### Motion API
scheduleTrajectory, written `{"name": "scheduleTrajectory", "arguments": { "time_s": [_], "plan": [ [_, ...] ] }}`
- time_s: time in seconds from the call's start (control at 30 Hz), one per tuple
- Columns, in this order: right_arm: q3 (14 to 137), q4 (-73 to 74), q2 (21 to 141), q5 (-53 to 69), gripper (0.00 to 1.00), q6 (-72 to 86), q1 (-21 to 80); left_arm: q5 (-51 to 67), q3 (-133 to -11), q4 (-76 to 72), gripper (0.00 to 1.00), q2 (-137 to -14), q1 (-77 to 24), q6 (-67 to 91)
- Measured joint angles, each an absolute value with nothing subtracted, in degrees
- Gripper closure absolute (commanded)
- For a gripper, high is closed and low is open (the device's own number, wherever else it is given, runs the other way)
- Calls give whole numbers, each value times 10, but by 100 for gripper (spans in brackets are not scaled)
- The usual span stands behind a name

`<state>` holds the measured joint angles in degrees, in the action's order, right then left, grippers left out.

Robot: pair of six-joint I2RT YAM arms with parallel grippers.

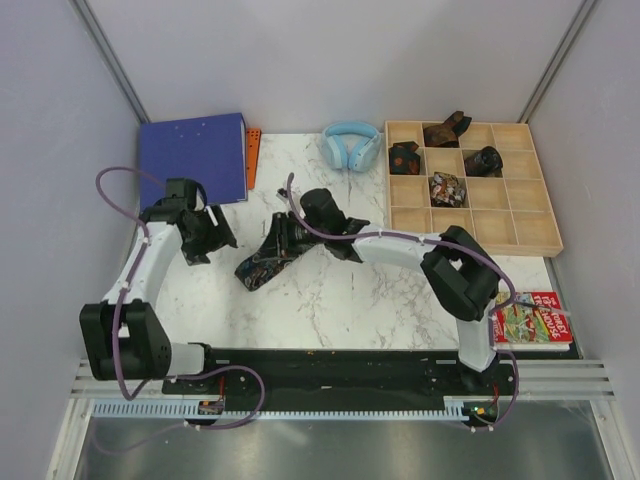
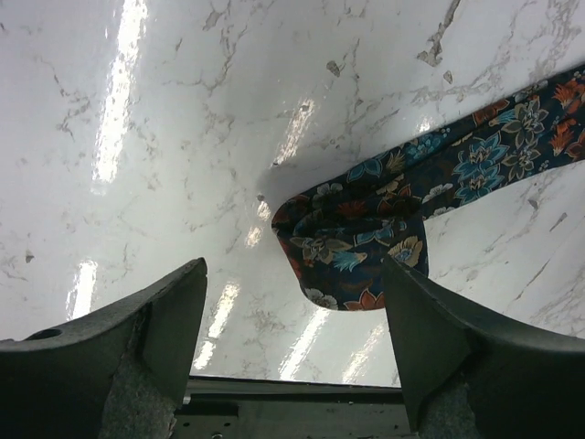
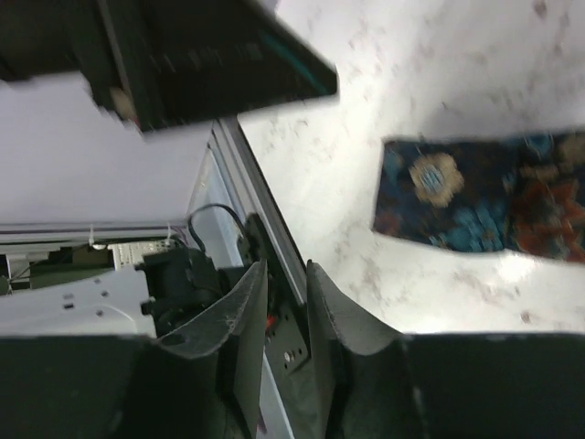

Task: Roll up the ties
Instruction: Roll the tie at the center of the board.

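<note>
I see the tie's folded end slant loosely off the tie's long part, so I should steady it with my right gripper while my left gripper pinches its outer edge [image 2: 315, 291].
One tie [image 1: 264, 258], dark with a floral print, lies slanted on the marble table between my two grippers. My left gripper [image 1: 220, 240] stands just left of it with jaws wide open and nothing between them. In the left wrist view [image 2: 294, 274] the tie's folded end [image 2: 356, 242] lies just ahead of the fingertips. My right gripper [image 1: 290, 235] is over the tie's upper end. In the blurred right wrist view [image 3: 285, 274] its jaws show a narrow empty gap, and the tie [image 3: 475, 197] lies off to the right. Several rolled ties [image 1: 447, 188] sit in tray compartments.
A wooden compartment tray [image 1: 530, 215] stands at the back right. Light-blue headphones [image 1: 350, 145] lie beside it. A blue binder [image 1: 195, 160] with an orange strip [image 1: 252, 155] is at the back left. A colourful book [image 1: 533, 320] lies at the near right edge.
</note>
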<state>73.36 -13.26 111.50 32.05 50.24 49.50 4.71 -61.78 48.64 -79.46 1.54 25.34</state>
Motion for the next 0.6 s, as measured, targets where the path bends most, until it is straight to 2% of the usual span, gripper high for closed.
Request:
{"name": "scheduleTrajectory", "arguments": {
  "time_s": [0.27,0.6],
  "plan": [
    [868,-89,1184,303,72,485,497,44,-544,487,16,-649,15,293],
    [877,-46,1281,296,74,461,492,66,-479,463,17,-584,15,324]
  ]
}}
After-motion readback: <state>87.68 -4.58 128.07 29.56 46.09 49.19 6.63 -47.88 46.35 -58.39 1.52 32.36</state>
